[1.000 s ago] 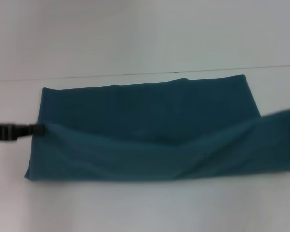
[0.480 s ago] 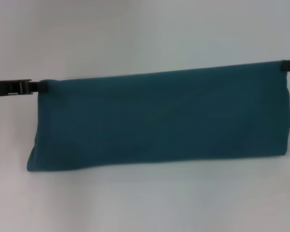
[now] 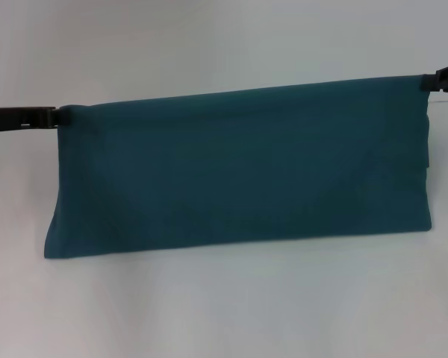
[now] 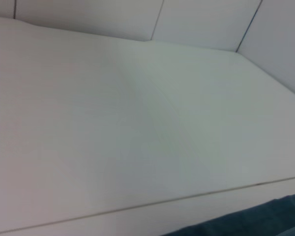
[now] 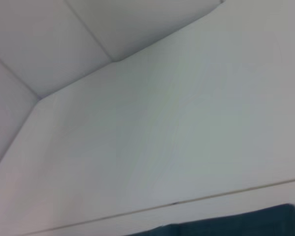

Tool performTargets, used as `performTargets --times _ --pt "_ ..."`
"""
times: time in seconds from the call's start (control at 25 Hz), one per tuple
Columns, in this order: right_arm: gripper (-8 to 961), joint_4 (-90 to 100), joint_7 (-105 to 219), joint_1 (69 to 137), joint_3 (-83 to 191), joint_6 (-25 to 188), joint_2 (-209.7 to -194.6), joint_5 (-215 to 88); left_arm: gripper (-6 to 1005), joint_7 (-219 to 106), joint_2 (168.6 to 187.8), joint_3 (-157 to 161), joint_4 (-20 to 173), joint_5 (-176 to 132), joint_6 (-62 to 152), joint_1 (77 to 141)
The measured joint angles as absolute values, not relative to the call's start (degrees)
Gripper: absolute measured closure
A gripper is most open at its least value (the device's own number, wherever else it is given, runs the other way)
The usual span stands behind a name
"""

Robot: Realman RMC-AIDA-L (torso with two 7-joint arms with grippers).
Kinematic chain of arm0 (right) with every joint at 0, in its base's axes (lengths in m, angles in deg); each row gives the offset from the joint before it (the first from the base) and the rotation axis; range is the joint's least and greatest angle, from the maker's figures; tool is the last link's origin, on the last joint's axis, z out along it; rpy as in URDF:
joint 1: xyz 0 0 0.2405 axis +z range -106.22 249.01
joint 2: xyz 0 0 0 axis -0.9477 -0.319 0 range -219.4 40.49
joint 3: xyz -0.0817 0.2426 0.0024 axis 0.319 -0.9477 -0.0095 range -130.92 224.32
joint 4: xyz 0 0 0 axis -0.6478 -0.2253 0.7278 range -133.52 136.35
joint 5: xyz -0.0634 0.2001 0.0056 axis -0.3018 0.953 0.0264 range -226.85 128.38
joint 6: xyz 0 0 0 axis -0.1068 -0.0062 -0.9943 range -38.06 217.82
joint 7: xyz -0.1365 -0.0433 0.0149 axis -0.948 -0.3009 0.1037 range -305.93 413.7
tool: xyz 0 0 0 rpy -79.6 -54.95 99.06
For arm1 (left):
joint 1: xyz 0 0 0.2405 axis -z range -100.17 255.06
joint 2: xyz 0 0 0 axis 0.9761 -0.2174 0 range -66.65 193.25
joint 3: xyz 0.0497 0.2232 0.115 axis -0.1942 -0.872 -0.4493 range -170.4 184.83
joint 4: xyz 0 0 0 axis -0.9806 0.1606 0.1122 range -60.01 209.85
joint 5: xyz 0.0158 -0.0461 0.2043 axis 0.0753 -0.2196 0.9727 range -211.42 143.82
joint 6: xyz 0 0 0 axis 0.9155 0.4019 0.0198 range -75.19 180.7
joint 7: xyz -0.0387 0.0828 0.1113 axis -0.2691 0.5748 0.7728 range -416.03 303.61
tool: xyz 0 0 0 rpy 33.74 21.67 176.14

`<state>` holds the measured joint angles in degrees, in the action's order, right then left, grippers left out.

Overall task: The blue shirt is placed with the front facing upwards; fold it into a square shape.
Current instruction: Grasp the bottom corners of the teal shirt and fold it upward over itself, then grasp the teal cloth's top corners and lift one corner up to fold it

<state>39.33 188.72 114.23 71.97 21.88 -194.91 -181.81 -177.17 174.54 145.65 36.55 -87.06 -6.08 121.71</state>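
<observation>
Next, my right gripper releases the upper corner of the blue shirt beside the table's thin seam line (image 3: pixel 366 103) (image 5: pixel 291 179), a little inward from the seam line's end. That corner is lifted and stretched taut now.
The blue shirt (image 3: pixel 239 171) shows only its plain teal cloth, folded into a long band. Its upper edge is lifted and stretched taut, while its lower edge rests on the white table (image 3: pixel 224 313). My left gripper (image 3: pixel 57 117) is shut on the shirt's upper left corner. At the upper right corner my right gripper (image 3: pixel 428 82) is shut on the cloth. The right end sits slightly higher than the left. A strip of teal shirt (image 4: pixel 265 221) shows in the left wrist view, and another strip of the shirt (image 5: pixel 236 223) in the right wrist view.
White tabletop surrounds the shirt, with a thin seam line (image 4: pixel 137 206) running across it behind the cloth. White wall panels (image 5: pixel 88 29) stand at the table's far side.
Both grippers have carried the shirt's near edge toward the far side, so the cloth now hangs as a taut sheet.
</observation>
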Motion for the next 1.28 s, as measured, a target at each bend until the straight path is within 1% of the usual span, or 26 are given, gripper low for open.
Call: performTargets --times 0.24,0.36,0.48,0.52,0.56,0.76,0.8,0.88,0.96,1.04,1.08,1.16,1.28 --pt "882 36.89 187.63 115.86 72.58 27.31 -195.26 -181.64 990 -174.16 174.83 145.38 40.20 -87.14 0.12 123.67" --pt "880 34.84 186.85 116.96 73.43 30.77 -195.38 -181.62 990 -172.37 175.33 145.38 41.60 -87.41 3.28 124.47" --pt "878 32.22 184.97 118.33 74.27 35.97 -195.66 -181.62 990 -169.36 176.28 145.41 42.84 -87.53 6.83 125.16" --pt "877 31.17 183.77 118.97 74.28 38.50 -195.96 -181.41 990 -167.70 176.90 145.40 43.05 -87.56 8.27 125.32" --pt "876 30.08 182.53 119.61 74.32 41.23 -196.35 -181.12 990 -165.74 177.96 145.39 42.88 -87.57 10.22 125.41" --pt "873 26.00 179.07 122.48 75.13 52.28 -198.66 -180.22 990 -158.61 184.12 144.19 40.83 -87.41 23.26 125.54" --pt "872 25.92 178.32 122.86 75.49 53.34 -199.35 -180.22 990 -158.41 184.90 142.98 40.76 -87.31 25.39 125.54" --pt "870 26.31 176.94 123.11 76.98 55.27 -200.78 -180.29 990 -158.28 185.72 140.90 40.72 -87.18 28.49 125.51" --pt "869 26.71 176.47 123.10 78.56 56.76 -201.38 -180.28 990 -158.48 185.94 139.91 40.69 -87.18 29.52 125.33" --pt "722 26.94 176.36 122.75 79.74 57.89 -201.54 -180.21 802 -159.83 185.96 140.04 40.06 -87.43 29.11 124.74" --pt "649 27.15 176.10 122.44 79.94 58.13 -201.63 -180.18 767 -160.79 185.96 140.24 39.60 -87.43 28.68 124.25" --pt "550 28.71 174.11 121.21 80.02 58.04 -202.32 -179.96 697 -163.76 185.90 140.27 38.08 -87.33 26.58 122.80" --pt "401 33.34 171.47 117.99 80.00 55.43 -204.34 -178.97 593 -172.53 185.14 140.11 33.05 -87.21 18.15 118.40"
